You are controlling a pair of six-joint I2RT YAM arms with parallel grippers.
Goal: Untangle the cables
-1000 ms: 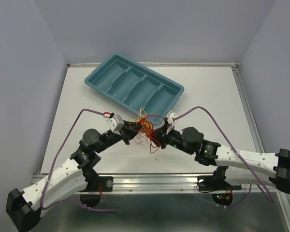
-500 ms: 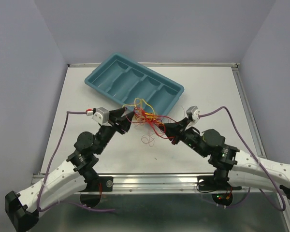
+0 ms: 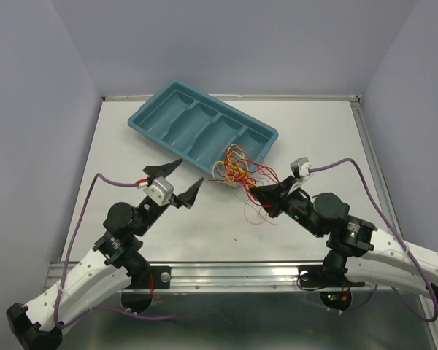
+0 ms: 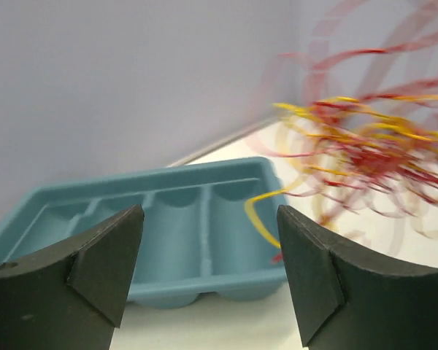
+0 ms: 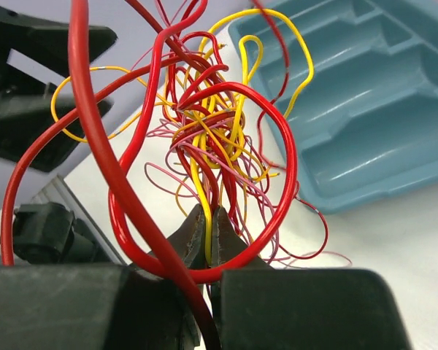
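Observation:
The bundle hangs only from the robot's right gripper's fingers, which have a red loop around them, so next the left gripper closes on the bundle's middle (image 3: 237, 173) first.
The cables (image 3: 241, 169) are a tangled bundle of thin red, yellow and pink wires, hanging just in front of the teal tray's near right corner. My right gripper (image 3: 255, 192) is shut on them from the near right. In the right wrist view its jaws (image 5: 208, 219) pinch a yellow strand at the root of the cables (image 5: 204, 131), and a big red loop circles the fingers. My left gripper (image 3: 179, 181) stands wide open to the left of the bundle, holding nothing. In the left wrist view the cables (image 4: 365, 146), blurred, lie beyond the right finger of the left gripper (image 4: 208, 219).
A teal tray (image 3: 271, 135) with several long compartments lies slanted across the back of the white table; it also shows as the tray (image 4: 153, 179) and the tray (image 5: 365, 95). Thick purple cables arch from both wrists. A metal rail runs along the table's near edge.
My left gripper has opened, let go of the cables and drawn back to the left. The right gripper, still shut, has carried the bundle to the right, towards the tray's corner.

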